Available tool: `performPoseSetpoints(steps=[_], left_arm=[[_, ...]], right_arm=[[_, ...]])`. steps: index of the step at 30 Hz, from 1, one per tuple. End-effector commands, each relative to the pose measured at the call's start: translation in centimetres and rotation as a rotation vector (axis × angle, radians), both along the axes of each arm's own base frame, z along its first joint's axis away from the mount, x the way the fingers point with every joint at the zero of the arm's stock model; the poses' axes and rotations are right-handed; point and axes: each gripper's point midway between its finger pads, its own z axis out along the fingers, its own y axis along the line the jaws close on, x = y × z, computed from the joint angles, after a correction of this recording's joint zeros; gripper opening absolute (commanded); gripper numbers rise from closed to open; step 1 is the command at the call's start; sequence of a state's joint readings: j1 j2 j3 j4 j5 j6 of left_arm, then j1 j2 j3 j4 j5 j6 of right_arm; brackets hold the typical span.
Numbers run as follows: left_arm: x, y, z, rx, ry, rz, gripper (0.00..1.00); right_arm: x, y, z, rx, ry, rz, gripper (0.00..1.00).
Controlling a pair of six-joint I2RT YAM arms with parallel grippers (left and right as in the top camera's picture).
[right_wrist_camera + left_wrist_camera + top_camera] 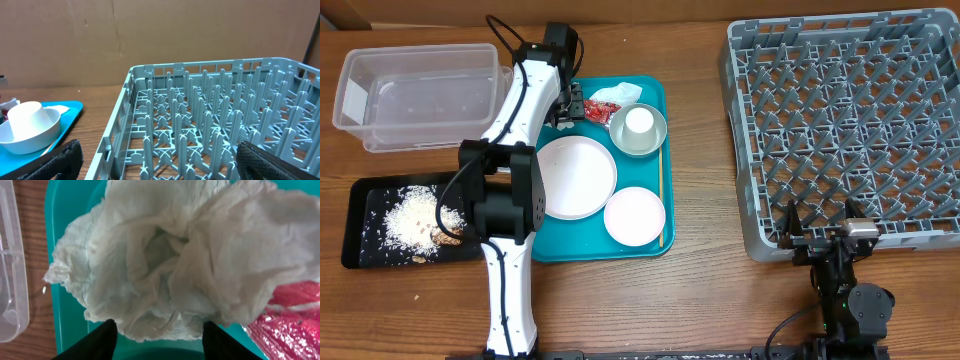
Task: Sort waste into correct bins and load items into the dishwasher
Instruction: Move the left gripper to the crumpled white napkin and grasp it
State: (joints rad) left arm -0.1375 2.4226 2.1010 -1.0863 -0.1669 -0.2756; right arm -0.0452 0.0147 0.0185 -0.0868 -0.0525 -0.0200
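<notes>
Only the crumpled white napkin's near edge is inside my left gripper's fingers. Next, I move toward the red wrapper and grip the napkin's raised fold point(232, 292).
The crumpled white napkin point(170, 255) fills the left wrist view, lying on the teal tray point(65, 210) with the red wrapper point(290, 325) beside it. My left gripper point(159, 326) is open, its fingers on either side of the napkin's near edge. In the overhead view it point(568, 105) is at the tray's far left, next to the wrapper point(601, 108) and napkin point(623, 93). The cup point(639, 121) sits in the silvery bowl point(654, 140). The plate point(575, 177), white bowl point(635, 215) and stick point(660, 190) lie on the tray. My right gripper point(820, 238) is open and empty at the dish rack's point(840, 120) front edge.
The clear tub point(420, 95) stands at the far left. The black tray point(360, 200) in front of it holds rice and brown scraps point(418, 220). My left arm crosses over the teal tray's point(600, 250) left edge. The right wrist view shows the rack point(210, 125) and the cup point(27, 116).
</notes>
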Motion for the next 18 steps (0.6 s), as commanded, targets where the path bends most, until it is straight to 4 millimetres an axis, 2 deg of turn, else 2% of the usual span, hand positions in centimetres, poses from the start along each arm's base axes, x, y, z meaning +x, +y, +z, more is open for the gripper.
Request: performPoseSetpoints(steps=[1,3,4,5,6,11,13,18], left_arm=[[0.7,0.0,0.5,0.025,-0.026,-0.027,0.49],[0.9,0.0,0.5,0.024,-0.033,-0.026,0.36],[0.9,0.0,0.5,0.024,-0.033,-0.026,0.26],[0.9,0.0,0.5,0.024,-0.033,-0.026,0.08],[0.9,0.0,0.5,0.024,-0.032,-0.026,0.04],[0.5,0.0,1.2,0.025,-0.017,-0.028,0.04],[0.6,-0.1,2.6,0.025,-0.021,-0.029,0.04],[1.2,-0.7,7.5,-0.013,-0.068,-0.016,0.04]], right_arm=[[0.0,-0.1,-0.1,-0.003,-0.007,-0.002,1.0],[0.0,-0.1,-0.1,-0.003,-0.007,-0.002,1.0],[0.0,-0.1,-0.1,-0.003,-0.007,-0.002,1.0],[0.0,-0.1,-0.1,-0.003,-0.007,-0.002,1.0],[0.0,-0.1,-0.1,-0.003,-0.007,-0.002,1.0],[0.0,-0.1,-0.1,-0.003,-0.007,-0.002,1.0],[0.0,-0.1,-0.1,-0.003,-0.007,-0.002,1.0],[0.0,-0.1,-0.1,-0.003,-0.007,-0.002,1.0]])
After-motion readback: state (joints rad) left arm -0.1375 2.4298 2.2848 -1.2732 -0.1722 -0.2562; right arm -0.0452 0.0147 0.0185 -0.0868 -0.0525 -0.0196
